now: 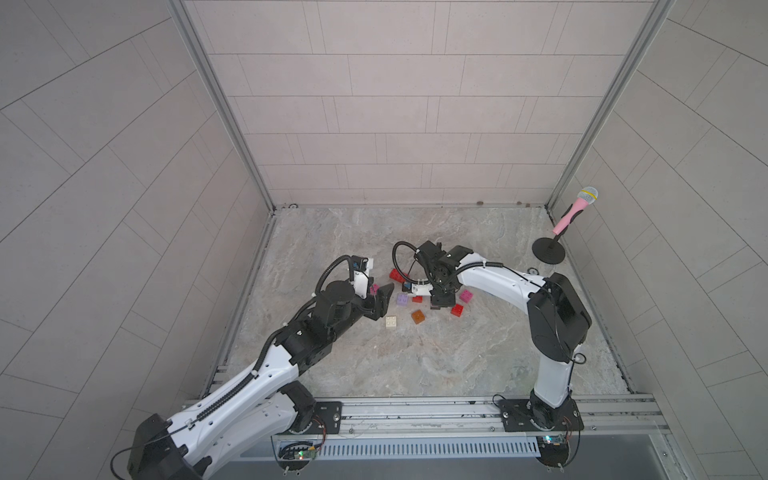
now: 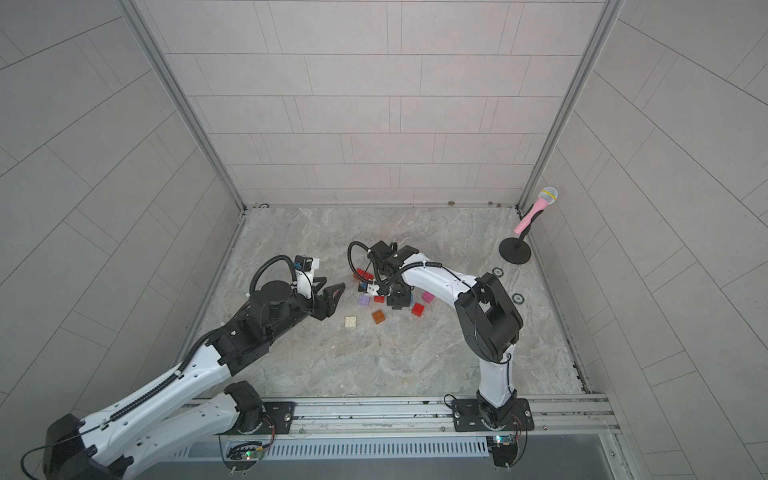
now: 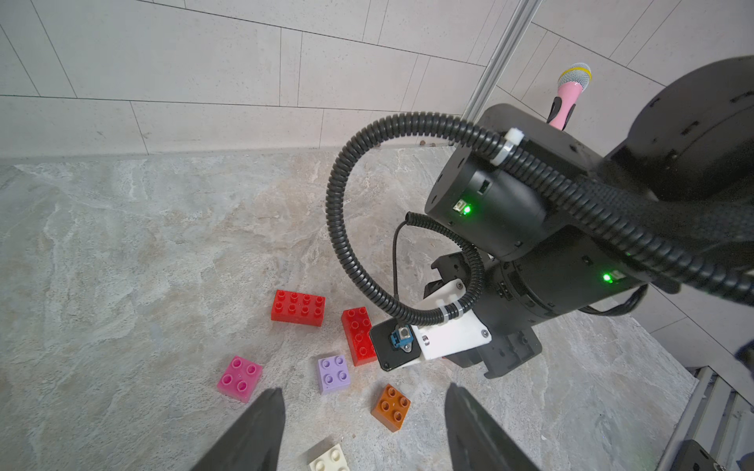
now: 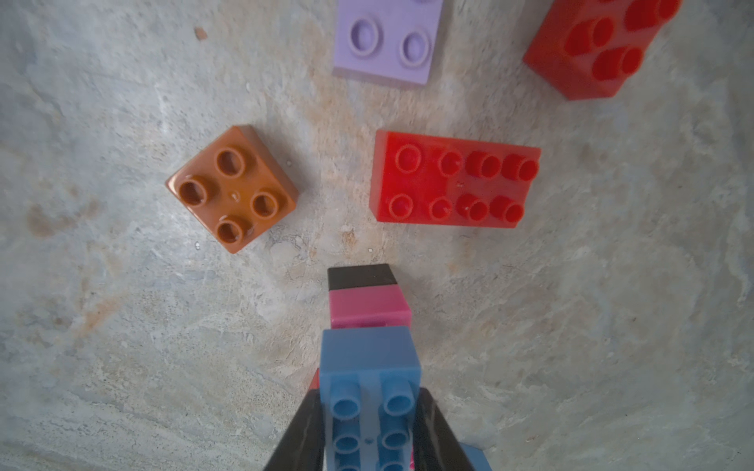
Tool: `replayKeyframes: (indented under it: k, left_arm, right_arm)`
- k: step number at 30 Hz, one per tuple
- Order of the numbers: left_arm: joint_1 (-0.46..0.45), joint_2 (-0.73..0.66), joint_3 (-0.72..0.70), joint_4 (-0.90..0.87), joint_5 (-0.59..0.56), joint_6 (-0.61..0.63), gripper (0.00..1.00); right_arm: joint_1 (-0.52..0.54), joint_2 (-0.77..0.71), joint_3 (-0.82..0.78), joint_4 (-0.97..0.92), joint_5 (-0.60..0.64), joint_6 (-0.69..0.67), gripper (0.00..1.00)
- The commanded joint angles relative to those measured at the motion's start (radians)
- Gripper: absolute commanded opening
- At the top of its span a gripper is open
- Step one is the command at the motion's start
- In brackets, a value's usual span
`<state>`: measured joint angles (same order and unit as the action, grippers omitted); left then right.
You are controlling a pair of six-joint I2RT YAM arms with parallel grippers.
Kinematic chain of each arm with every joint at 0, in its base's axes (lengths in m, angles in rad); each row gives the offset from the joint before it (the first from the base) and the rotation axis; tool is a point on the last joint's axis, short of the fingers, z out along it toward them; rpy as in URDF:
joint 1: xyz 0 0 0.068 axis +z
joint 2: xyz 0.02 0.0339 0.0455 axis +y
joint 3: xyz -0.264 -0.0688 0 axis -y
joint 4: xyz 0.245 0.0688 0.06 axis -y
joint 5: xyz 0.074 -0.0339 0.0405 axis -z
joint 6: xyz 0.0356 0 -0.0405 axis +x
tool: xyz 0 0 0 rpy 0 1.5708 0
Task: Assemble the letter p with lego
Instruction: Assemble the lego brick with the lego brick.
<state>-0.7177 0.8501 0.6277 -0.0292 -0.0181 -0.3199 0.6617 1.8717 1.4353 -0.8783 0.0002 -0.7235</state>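
I should let go of the blue oblong lego brick with my right gripper on top of the pink brick (image 1: 439, 295) (image 4: 372, 357) above the black brick.
My right gripper (image 4: 369, 432) is shut on a blue oblong lego brick (image 4: 369, 387) that tops a small stack, with a pink brick (image 4: 369, 312) and a black brick (image 4: 361, 277) under it, low over the floor. In both top views this gripper (image 1: 440, 301) points down among the loose bricks. An orange-brown square (image 4: 232, 188), a red oblong (image 4: 453, 183) and a lilac square (image 4: 387, 38) lie just beyond the stack. My left gripper (image 3: 364, 393) is open and empty above the floor, with a pink square (image 3: 240, 378), the lilac square (image 3: 333, 374) and a cream brick (image 3: 329, 458) around it.
More red bricks (image 1: 395, 274) (image 1: 457, 310) and a pink one (image 1: 466, 296) lie around the right gripper. A pink microphone (image 1: 575, 210) on a black stand is at the back right corner. Tiled walls close three sides; a metal rail (image 1: 415, 409) runs along the front.
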Motion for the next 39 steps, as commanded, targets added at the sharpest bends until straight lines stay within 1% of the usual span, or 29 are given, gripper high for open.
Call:
replayKeyframes:
  k: [1, 14, 21, 27, 31, 35, 37, 39]
  left_arm:
    - [0.004, -0.003, -0.013, 0.029, 0.005, 0.021, 0.69]
    - [0.003, 0.004, -0.014, 0.035, 0.016, 0.018, 0.69]
    - [0.004, 0.011, -0.013, 0.039, 0.028, 0.018, 0.69]
    - [0.004, 0.012, -0.013, 0.038, 0.035, 0.016, 0.69]
    - [0.003, 0.014, -0.013, 0.037, 0.035, 0.016, 0.69]
    - [0.003, 0.018, -0.011, 0.036, 0.034, 0.015, 0.69]
    - [0.004, 0.020, -0.010, 0.034, 0.034, 0.016, 0.69]
    - [0.004, 0.023, -0.008, 0.035, 0.035, 0.017, 0.69]
  right_arm:
    - [0.006, 0.038, 0.010, -0.020, 0.016, 0.010, 0.10]
    - [0.006, 0.051, 0.019, -0.039, -0.012, 0.007, 0.10]
    - [0.006, 0.107, 0.020, -0.058, -0.020, 0.006, 0.09]
    - [0.006, 0.172, 0.027, -0.070, -0.003, 0.009, 0.09]
    - [0.006, 0.175, 0.036, -0.076, -0.006, 0.020, 0.10]
    - [0.002, 0.146, 0.074, -0.082, -0.018, 0.058, 0.15]
    - [-0.006, 0.132, 0.107, -0.091, -0.020, 0.095, 0.24]
    - [-0.013, 0.119, 0.143, -0.101, -0.019, 0.126, 0.35]
